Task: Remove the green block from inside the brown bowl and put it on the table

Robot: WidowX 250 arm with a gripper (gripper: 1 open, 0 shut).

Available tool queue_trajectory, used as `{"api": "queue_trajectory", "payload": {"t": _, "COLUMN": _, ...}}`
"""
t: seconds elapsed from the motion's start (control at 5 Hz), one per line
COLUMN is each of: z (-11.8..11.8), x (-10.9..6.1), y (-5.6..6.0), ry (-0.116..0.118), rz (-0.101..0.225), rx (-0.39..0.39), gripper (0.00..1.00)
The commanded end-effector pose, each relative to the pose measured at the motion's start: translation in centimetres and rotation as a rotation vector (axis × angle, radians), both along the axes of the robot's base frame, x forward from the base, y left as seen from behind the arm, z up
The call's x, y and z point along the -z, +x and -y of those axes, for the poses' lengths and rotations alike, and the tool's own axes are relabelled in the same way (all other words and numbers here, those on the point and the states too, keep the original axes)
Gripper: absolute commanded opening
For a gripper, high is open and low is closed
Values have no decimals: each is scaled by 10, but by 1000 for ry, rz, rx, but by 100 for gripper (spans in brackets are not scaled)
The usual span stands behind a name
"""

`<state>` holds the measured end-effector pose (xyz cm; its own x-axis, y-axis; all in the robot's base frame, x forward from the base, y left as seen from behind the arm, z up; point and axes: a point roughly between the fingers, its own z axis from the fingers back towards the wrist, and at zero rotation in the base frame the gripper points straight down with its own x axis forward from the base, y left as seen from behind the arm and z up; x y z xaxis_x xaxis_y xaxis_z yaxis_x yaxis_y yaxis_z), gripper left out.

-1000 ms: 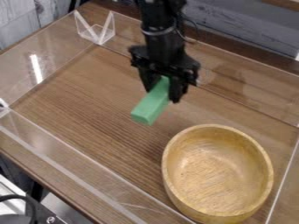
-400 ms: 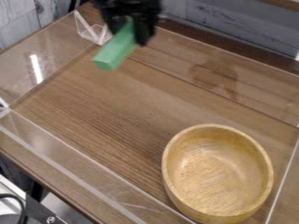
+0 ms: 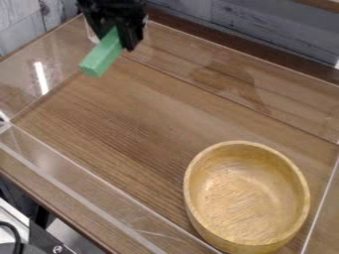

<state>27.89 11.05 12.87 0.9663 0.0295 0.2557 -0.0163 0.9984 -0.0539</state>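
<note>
Next, my gripper lets go of the green block on the bare table (image 3: 138,134) between the brown bowl and the acrylic side.
The green block (image 3: 101,56) hangs tilted in the air over the far left part of the table (image 3: 172,119), with my gripper (image 3: 117,38) shut on its upper end. The arm comes down from the top edge, so only its black fingers show. The brown bowl (image 3: 247,194) stands empty at the near right corner, well away from the gripper and the block.
Low clear acrylic walls (image 3: 79,189) run along the table's edges. A folded clear piece (image 3: 95,28) stands at the far left behind the gripper. A grey plank wall (image 3: 265,20) closes the back.
My gripper has carried the green block from above the table's middle, beside the bowl, up and away to the far left. The bowl has stayed put.
</note>
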Motion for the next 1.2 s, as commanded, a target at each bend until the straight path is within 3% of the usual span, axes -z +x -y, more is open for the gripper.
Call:
{"api": "queue_trajectory", "payload": {"t": 0.0, "z": -6, "x": 7, "y": 6, "ry": 31, "rz": 35, "rx": 14, "gripper": 0}}
{"api": "queue_trajectory", "payload": {"t": 0.4, "z": 0, "x": 39, "y": 2, "ry": 39, "rz": 21, "rx": 23, "gripper": 0}}
{"api": "queue_trajectory", "payload": {"t": 1.0, "z": 16, "x": 56, "y": -8, "ry": 44, "rz": -14, "rx": 42, "gripper": 0}}
